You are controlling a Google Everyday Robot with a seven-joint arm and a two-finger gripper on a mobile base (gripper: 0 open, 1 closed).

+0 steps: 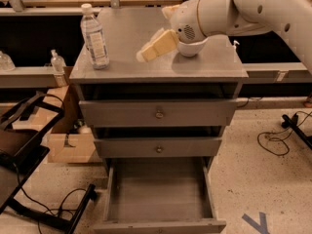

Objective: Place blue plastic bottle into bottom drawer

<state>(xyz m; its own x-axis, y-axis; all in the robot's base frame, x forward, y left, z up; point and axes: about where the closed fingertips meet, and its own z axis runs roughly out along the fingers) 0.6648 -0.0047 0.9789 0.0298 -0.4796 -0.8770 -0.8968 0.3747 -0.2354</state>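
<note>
The robot's gripper will go to the plastic bottle next and close around its body's middle (95, 41), well below the bottle's white cap.
The plastic bottle (95, 35) stands upright at the left edge of the grey cabinet top (122, 65); it is clear with a white cap and a pale label. My gripper (155, 35) hovers over the middle of the top, to the right of the bottle and apart from it. It is open and empty, with one beige finger (156, 46) pointing toward the bottle. The white arm hides part of a white bowl (192, 48) behind it. The bottom drawer (158, 194) is pulled out, with a bare grey inside.
Two shallower drawers with brass knobs (159, 114) sit slightly out above the bottom one. A small pump-top bottle (57, 61) stands on a ledge at left. A cardboard box (68, 143) and a black frame (24, 145) are at lower left. Cables lie on the floor at right (278, 140).
</note>
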